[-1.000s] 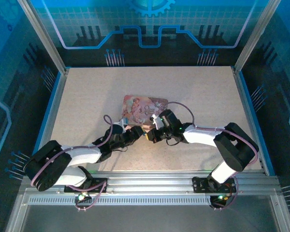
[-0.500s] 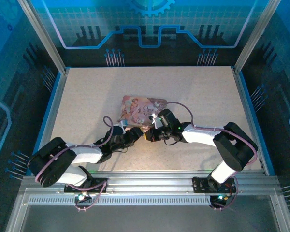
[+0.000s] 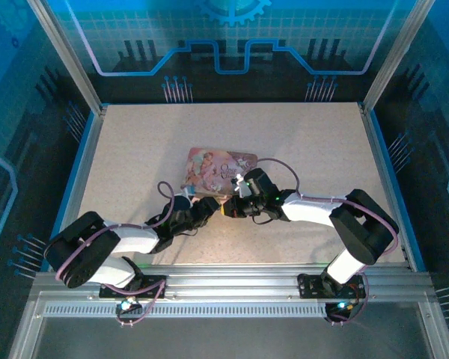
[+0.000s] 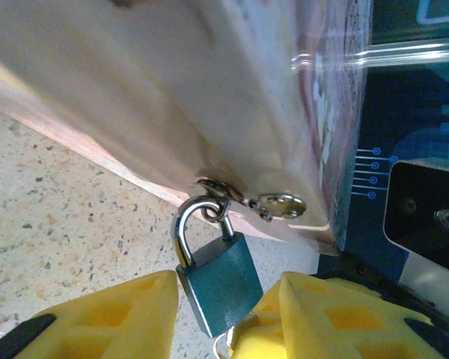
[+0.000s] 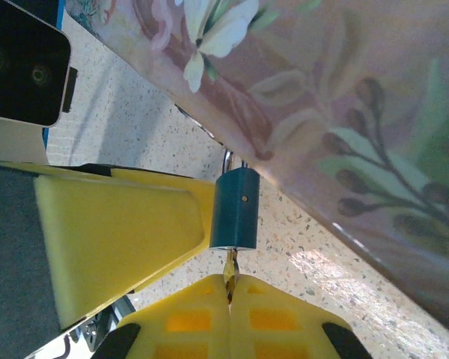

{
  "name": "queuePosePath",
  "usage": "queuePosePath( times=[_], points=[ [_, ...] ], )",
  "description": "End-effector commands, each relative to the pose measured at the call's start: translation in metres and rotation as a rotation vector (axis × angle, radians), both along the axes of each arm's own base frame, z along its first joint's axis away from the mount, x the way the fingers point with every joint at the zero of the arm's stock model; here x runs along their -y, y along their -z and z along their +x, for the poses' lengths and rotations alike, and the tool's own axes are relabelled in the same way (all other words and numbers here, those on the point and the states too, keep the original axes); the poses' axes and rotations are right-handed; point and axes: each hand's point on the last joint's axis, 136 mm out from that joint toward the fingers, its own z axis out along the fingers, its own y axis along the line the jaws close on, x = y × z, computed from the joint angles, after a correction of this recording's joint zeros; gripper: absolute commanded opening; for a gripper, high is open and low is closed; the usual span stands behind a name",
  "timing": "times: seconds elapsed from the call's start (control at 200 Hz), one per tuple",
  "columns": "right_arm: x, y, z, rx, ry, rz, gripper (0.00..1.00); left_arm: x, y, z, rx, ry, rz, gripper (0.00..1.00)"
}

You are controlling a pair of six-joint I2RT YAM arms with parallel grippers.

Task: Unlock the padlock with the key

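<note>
My right gripper needs to open, back off, roll back and retake the key's head [image 5: 230, 281] before turning, as it is rolled over beside the tin on the key in the keyhole.
The small teal padlock [image 4: 218, 278] hangs by its silver shackle from the latch ring [image 4: 213, 188] of the pink tin [image 4: 172, 90]. My left gripper [image 4: 228, 303] has its yellow fingers [image 4: 105, 318] open on both sides of the padlock body. In the right wrist view the padlock [image 5: 234, 208] stands just above my right gripper [image 5: 230, 290], which is shut on the key [image 5: 230, 271]. The key's blade sits in the keyhole at the padlock's bottom. Seen from above, the left gripper [image 3: 207, 209] and right gripper [image 3: 230, 209] meet tip to tip at the tin's near edge.
The pink illustrated tin [image 3: 218, 166] lies mid-table, flat on the speckled tabletop [image 3: 307, 142]. Blue walls and metal posts [image 3: 63, 56] enclose the table. One finger of the left gripper [image 5: 120, 239] crowds the padlock's left side.
The left gripper's fingers have not yet closed on the padlock. Both grippers and the tin's near edge have shifted slightly left. The right gripper stays shut.
</note>
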Motion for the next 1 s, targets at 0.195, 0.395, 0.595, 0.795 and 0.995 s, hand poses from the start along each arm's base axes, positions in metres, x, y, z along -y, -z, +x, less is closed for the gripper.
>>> queuePosePath(
  times=[0.195,0.395,0.595,0.795,0.995],
  points=[
    [-0.019,-0.017,-0.004,-0.014,-0.019,0.122,0.01,-0.005,0.005,0.003,-0.018,-0.049,-0.034,0.36],
    [-0.02,-0.015,-0.005,-0.026,-0.009,0.134,0.02,-0.006,0.004,0.005,-0.01,-0.069,-0.038,0.25],
    [-0.019,-0.017,-0.006,-0.018,-0.005,0.16,0.05,-0.006,0.004,0.005,-0.008,-0.074,-0.04,0.18],
    [-0.016,-0.022,-0.005,0.016,0.0,0.162,0.14,-0.004,0.002,0.006,-0.005,-0.073,-0.044,0.08],
    [-0.006,-0.016,-0.008,0.023,0.016,0.141,0.21,-0.002,-0.001,0.007,0.004,-0.075,-0.048,0.06]
  ],
)
